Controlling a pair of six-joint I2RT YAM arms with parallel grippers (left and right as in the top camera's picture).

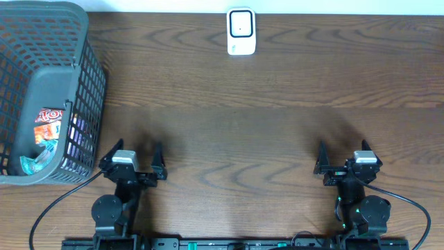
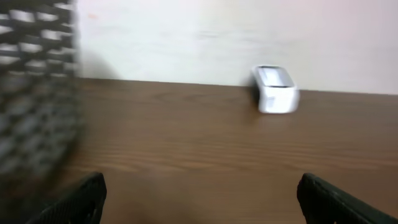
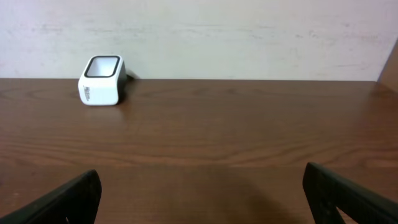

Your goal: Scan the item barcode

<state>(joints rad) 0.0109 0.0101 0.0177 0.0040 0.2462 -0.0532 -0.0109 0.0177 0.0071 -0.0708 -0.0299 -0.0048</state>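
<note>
The purple packet (image 1: pixel 77 130) lies against the grey basket's slotted side, beside the red-and-orange packet. Next, I will reach into the basket with my left gripper and close on it.
A white barcode scanner (image 1: pixel 241 31) stands at the far edge of the table, also in the left wrist view (image 2: pixel 275 90) and the right wrist view (image 3: pixel 102 81). Packaged items lie in the grey basket (image 1: pixel 83 83) at the left: a red packet (image 1: pixel 48 125), an orange one, a teal one (image 1: pixel 33 164) and, seen through the slots, a purple one. No barcode shows on them. My left gripper (image 1: pixel 137 151) (image 2: pixel 201 190) moves open above the table near the front edge, just right of the basket, with nothing between its fingers. My right gripper (image 1: pixel 343 151) (image 3: pixel 202 190) is open and empty at the front right.
The basket wall (image 2: pixel 34 93) rises blurred close to the left gripper's left side. A pale wall backs the far table edge. Brown wood table (image 1: pixel 236 118) stretches between the grippers and the scanner.
</note>
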